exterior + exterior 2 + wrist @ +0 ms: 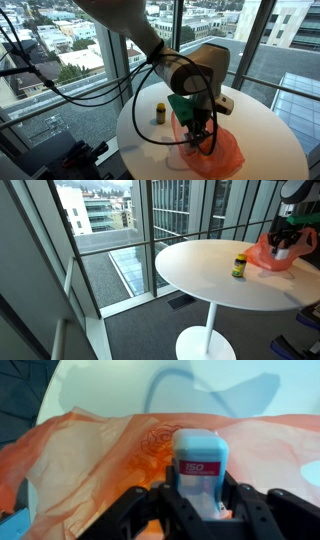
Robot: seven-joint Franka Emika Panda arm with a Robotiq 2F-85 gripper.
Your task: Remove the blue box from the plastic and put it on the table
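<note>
I should set the blue box on the white table (167, 127) with my gripper, between the yellow bottle and orange bag.
A light blue box (200, 465) with a red label sits between my gripper's fingers (200, 500) in the wrist view. The fingers are closed against its sides. It hangs just above an orange plastic bag (100, 455) that lies crumpled on the white round table (120, 385). In both exterior views the gripper (203, 122) (283, 242) is at the bag (218, 152) (268, 256); the box itself is hard to make out there.
A small dark bottle with a yellow cap (160, 114) (238, 266) stands on the table beside the bag. The round table (140, 135) (200, 275) stands on a pedestal next to large windows. Black cables (70, 85) hang from the arm.
</note>
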